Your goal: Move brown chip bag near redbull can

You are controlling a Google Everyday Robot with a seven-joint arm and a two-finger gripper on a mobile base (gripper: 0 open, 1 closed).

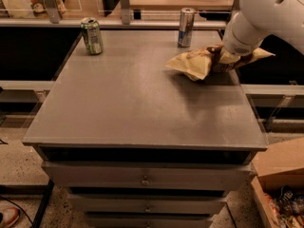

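Observation:
Next, my gripper sets the brown chip bag, now held just above the table, on the grey table [197,49]. It will let go of it close in front of the redbull can.
The brown chip bag [197,63] is a crumpled foil bag with a pale cream-yellow end pointing left, held just above the right rear of the grey table [137,103]. My gripper [222,61] is shut on the bag's dark brown middle, below the white arm. The redbull can [185,27], slim, silver and blue, stands upright at the table's back edge, a short way behind and left of the bag.
A shorter green can [91,35] stands at the back left of the table. Drawers [142,177] run below the front edge. An open cardboard box [280,184] sits on the floor at the right. A rail and shelf lie behind the table.

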